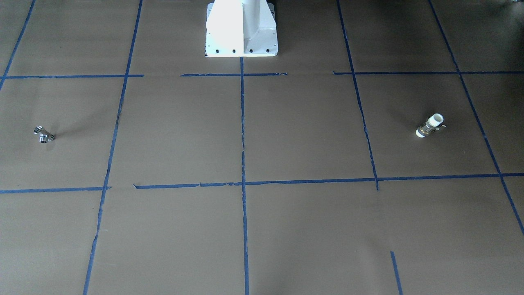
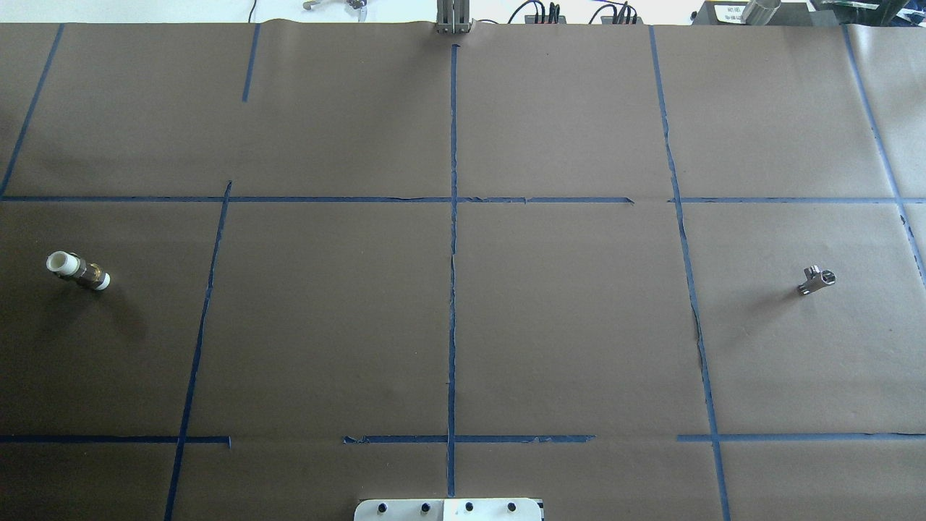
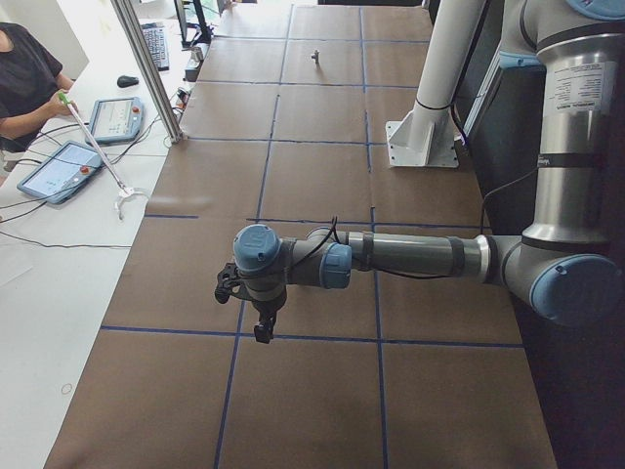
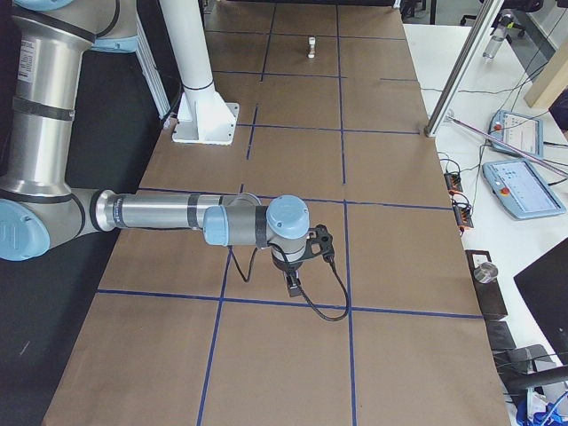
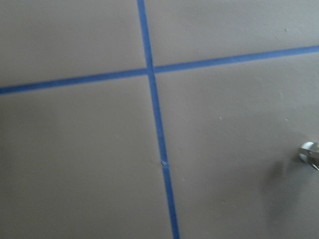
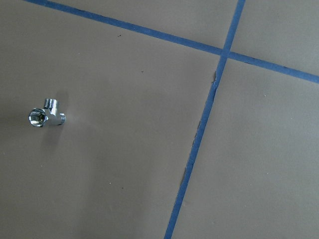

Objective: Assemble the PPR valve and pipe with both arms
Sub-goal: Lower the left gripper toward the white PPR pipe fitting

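Observation:
My left gripper needs to grip the PPR valve's upper white end [image 1: 435, 119], the one pointing up, away from the table.
The PPR valve [image 1: 430, 125], white with a brass middle band, lies on the brown table on my left side. It also shows in the overhead view [image 2: 78, 271], in the exterior right view [image 4: 311, 44], and partly at the left wrist view's right edge [image 5: 310, 152]. The pipe [image 1: 44, 135], a chrome T fitting, lies far off on my right side. It shows too in the overhead view [image 2: 816, 281], the exterior left view [image 3: 315, 55] and the right wrist view [image 6: 45, 117]. The left gripper [image 3: 263, 330] and the right gripper [image 4: 293, 286] hang above the table. They show only in side views, so I cannot tell whether they are open or shut.
The white pedestal base [image 1: 241, 28] stands at the robot's edge of the table. Blue tape lines [image 2: 453, 239] cross the brown paper. An aluminium post [image 3: 146, 68] stands at the far edge. An operator [image 3: 24, 78] sits by tablets [image 3: 59, 171] on the side bench.

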Tool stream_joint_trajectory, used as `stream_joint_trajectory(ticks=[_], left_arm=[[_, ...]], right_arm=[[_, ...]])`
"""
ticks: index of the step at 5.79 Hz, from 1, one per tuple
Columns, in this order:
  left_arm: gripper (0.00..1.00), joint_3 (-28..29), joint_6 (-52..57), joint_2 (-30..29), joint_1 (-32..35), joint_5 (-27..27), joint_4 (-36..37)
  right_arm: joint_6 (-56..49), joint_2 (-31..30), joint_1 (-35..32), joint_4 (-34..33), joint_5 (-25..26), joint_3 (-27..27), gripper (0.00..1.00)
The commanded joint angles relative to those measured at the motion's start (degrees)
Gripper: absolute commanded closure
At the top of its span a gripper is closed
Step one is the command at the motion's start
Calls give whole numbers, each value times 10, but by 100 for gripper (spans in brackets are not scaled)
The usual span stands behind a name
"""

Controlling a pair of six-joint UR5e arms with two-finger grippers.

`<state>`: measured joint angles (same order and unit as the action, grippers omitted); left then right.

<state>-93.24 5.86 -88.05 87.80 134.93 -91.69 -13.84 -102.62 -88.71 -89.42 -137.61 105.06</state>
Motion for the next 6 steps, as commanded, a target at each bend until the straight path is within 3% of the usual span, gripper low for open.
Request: stream_joint_trajectory(ticks=[1, 3, 6], left_arm=[[0, 5, -20, 0, 0, 37, 3], [0, -5, -30, 7, -3, 12, -3], [0, -9, -24, 3, -7, 18, -8]], right_arm=[[1, 15, 1, -15, 22, 3, 0], [1, 13, 2, -15, 24, 3, 0], [1, 11, 2, -16, 9, 1, 0]])
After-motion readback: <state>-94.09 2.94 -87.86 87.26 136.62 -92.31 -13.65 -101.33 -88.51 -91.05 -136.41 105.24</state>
